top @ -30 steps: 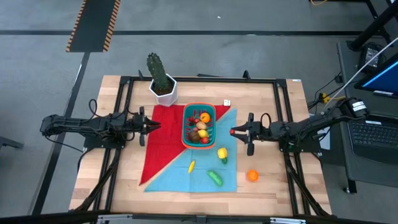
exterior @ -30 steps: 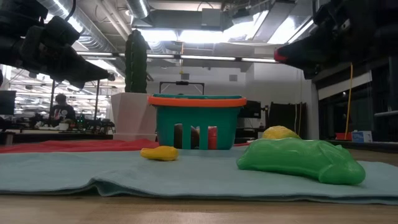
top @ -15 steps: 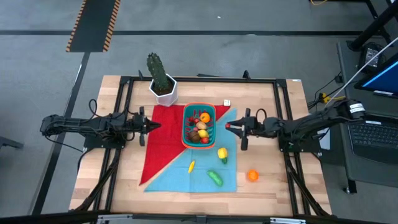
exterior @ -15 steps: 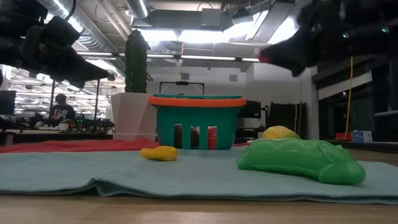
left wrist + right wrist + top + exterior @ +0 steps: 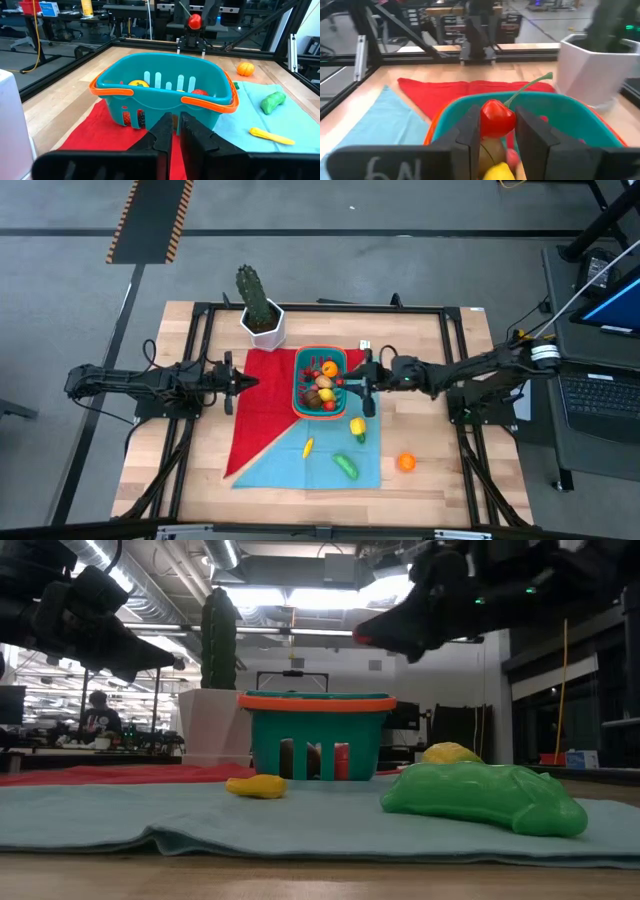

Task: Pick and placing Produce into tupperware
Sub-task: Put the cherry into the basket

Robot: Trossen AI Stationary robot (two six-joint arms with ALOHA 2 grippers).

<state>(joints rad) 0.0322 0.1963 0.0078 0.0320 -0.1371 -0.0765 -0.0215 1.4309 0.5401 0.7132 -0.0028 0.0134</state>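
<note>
Next, my right gripper lets go of the cherry between the brown and red pieces (image 5: 324,403) (image 5: 481,165) at the teal tupperware's near end.
The teal tupperware (image 5: 304,394) with its orange-red rim stands on the cloths mid-table and holds several produce pieces. My right gripper (image 5: 343,381) hovers level over its right rim, shut on a red cherry (image 5: 496,119) with a green stem (image 5: 532,84). On the blue cloth lie a yellow piece (image 5: 357,426), a small yellow one (image 5: 308,447) and a green one (image 5: 346,466). An orange (image 5: 406,463) sits on bare wood. My left gripper (image 5: 246,383) waits shut to the left of the tupperware, holding nothing. My right gripper pinches the cherry's round red body (image 5: 490,125) between its two fingers (image 5: 469,131). The fingers come level from the table's right side. The cherry is lifted clear above the tupperware's rim (image 5: 451,109), its stem pointing up and away.
A cactus in a white pot (image 5: 262,320) stands at the far edge, left of the tupperware. A red cloth (image 5: 262,405) and a blue cloth (image 5: 330,455) cover the table's middle. Black frame rails (image 5: 455,350) run along the table's sides.
My right gripper has travelled level toward the table's left edge with the cherry, from beside the blue cloth's right edge to above the tupperware's right rim. It has stayed shut on the cherry.
</note>
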